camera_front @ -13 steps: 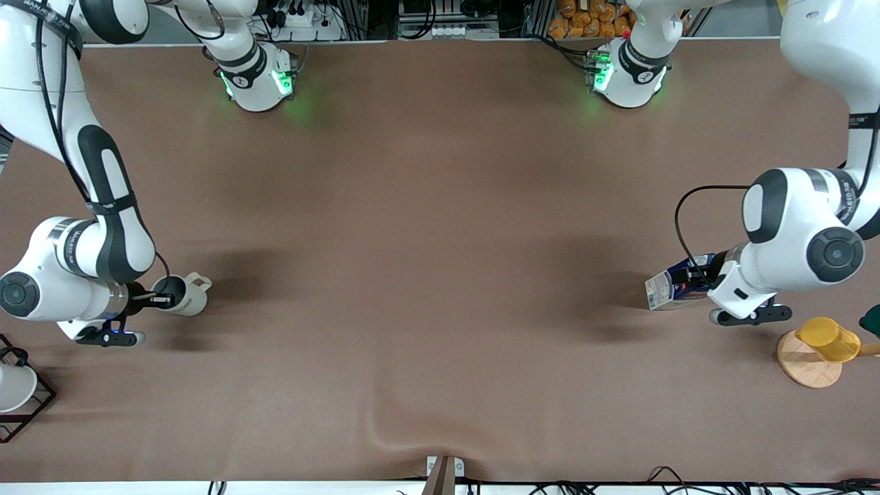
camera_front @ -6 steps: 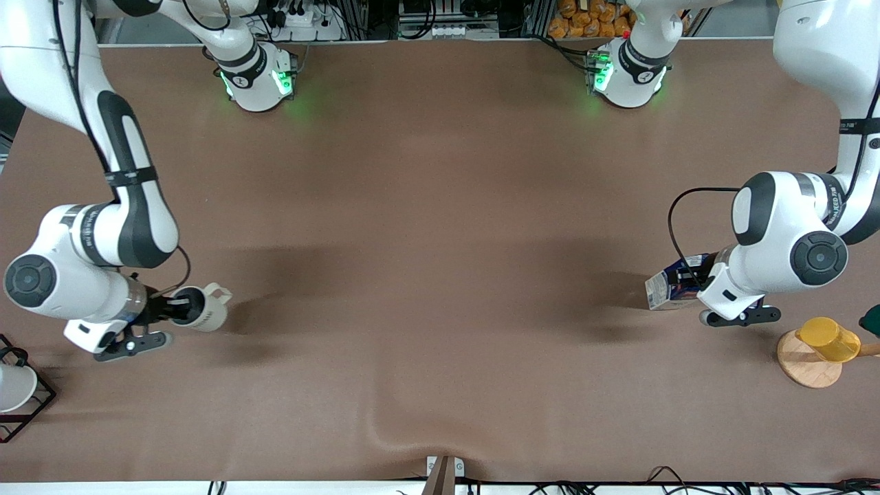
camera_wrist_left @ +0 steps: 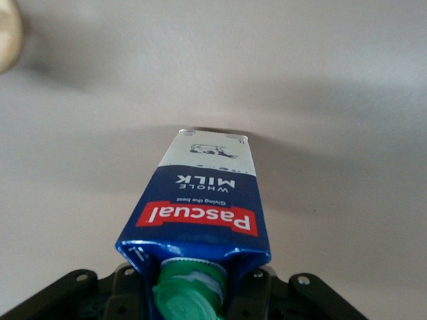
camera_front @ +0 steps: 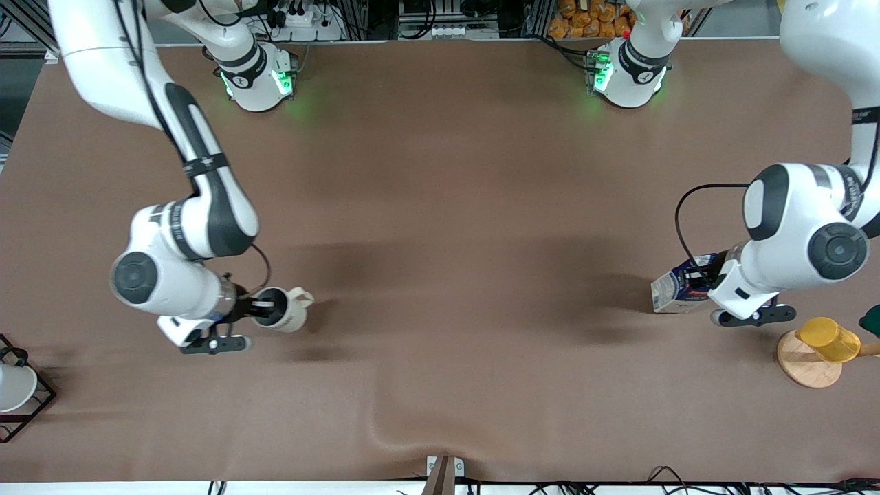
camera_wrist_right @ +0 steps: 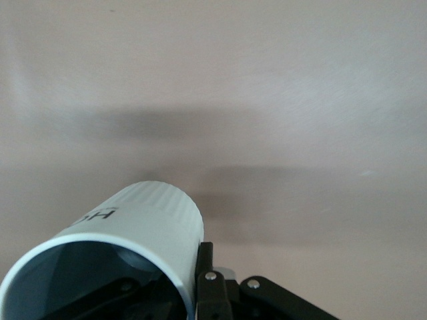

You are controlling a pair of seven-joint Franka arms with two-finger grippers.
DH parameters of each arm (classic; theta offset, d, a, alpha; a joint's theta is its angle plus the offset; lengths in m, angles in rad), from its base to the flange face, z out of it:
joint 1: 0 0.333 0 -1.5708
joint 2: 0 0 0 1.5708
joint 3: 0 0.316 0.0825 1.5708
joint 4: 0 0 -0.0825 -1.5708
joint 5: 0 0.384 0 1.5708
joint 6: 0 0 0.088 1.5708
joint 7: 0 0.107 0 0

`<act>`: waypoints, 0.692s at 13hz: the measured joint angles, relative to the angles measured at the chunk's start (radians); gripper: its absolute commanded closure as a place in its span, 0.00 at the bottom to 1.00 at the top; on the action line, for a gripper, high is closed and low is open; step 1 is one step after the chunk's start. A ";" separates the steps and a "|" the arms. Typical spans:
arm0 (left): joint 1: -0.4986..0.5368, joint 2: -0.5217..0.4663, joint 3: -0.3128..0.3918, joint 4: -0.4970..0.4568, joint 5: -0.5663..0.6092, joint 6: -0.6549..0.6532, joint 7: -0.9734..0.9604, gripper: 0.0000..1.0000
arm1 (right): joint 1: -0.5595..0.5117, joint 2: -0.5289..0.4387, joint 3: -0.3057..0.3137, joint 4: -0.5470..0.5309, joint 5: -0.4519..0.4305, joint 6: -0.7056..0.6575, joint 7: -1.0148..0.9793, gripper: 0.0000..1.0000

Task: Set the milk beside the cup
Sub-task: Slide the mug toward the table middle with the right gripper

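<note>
My right gripper has the off-white cup. It will release the cup on the bare middle of the brown table point(camera_front: 438, 275), between both arms.
The milk point(camera_front: 676, 290), a dark blue carton with a white lower part, hangs tilted in my left gripper point(camera_front: 702, 280) low over the table near the left arm's end. In the left wrist view my left gripper point(camera_wrist_left: 193, 288) is shut on the carton's point(camera_wrist_left: 203, 200) top, beside the green cap point(camera_wrist_left: 189, 301). My right gripper point(camera_front: 265, 306) is shut on the rim of the off-white cup point(camera_front: 287, 311), one finger inside it, and holds it tilted over the table toward the right arm's end. In the right wrist view the cup point(camera_wrist_right: 143, 223) fills my right gripper point(camera_wrist_right: 180, 290).
A yellow cup point(camera_front: 828, 339) lies on a wooden disc point(camera_front: 803, 368) near the left gripper, nearer the front camera. A white cup point(camera_front: 12, 386) sits in a black wire rack point(camera_front: 38, 405) at the right arm's end. The cloth has a wrinkle point(camera_front: 385, 433).
My right arm has carried the cup a long way toward the table's middle. My left arm has shifted slightly with the milk still in its grip.
</note>
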 measured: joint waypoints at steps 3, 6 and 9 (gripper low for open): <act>-0.001 -0.062 -0.004 0.005 -0.045 -0.044 -0.026 0.64 | 0.122 0.023 0.004 0.018 0.003 0.000 0.323 1.00; -0.003 -0.100 -0.049 0.005 -0.063 -0.102 -0.066 0.64 | 0.264 0.027 0.005 0.026 0.004 0.000 0.661 1.00; -0.006 -0.134 -0.106 0.006 -0.070 -0.142 -0.111 0.64 | 0.366 0.027 0.005 0.034 0.006 0.036 0.928 1.00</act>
